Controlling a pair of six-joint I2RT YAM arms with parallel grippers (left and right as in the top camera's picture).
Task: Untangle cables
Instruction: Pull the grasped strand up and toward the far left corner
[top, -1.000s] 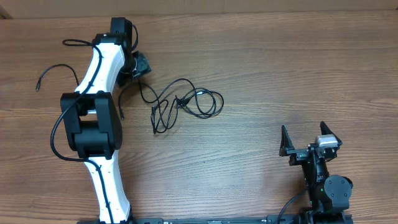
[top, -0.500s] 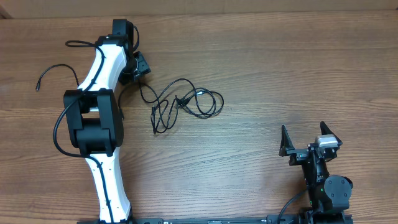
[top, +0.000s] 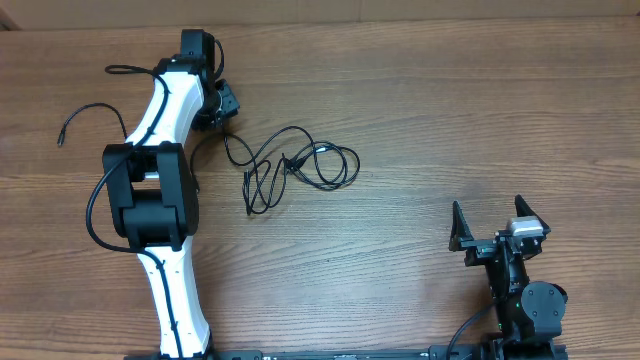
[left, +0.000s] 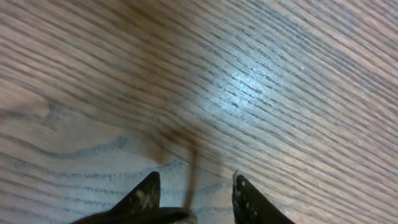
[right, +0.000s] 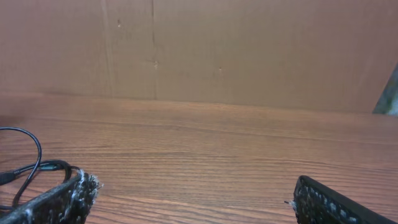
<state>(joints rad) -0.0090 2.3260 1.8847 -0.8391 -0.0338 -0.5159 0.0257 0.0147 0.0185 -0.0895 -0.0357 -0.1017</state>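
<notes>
The black piece of cable by the left gripper runs into the tangle's loops, so the robot's left gripper will grip this piece of cable (top: 227, 136) and raise it high until it comes clear.
The cables (top: 295, 165) lie as a loose black tangle on the wooden table, left of centre. One strand runs from the tangle up toward my left gripper (top: 222, 106), which is low over the table at the back left. In the left wrist view a blurred thin strand (left: 192, 163) passes between the fingers of the left gripper (left: 194, 182); the jaws stand apart on either side of it. My right gripper (top: 497, 222) rests open and empty at the front right, far from the tangle. The right wrist view catches the cables (right: 28, 163) at its left edge, beyond the right gripper (right: 193, 190).
Another thin black cord (top: 88, 112) with a small plug end (top: 62, 137) lies at the far left and disappears under the left arm (top: 160, 130). The arm's own thicker black wire (top: 95, 215) loops beside its elbow. A brown wall (right: 199, 50) stands behind the table.
The left gripper's jaws have narrowed around the strand, and the left arm has shifted slightly. The tangle and the right arm have not moved.
</notes>
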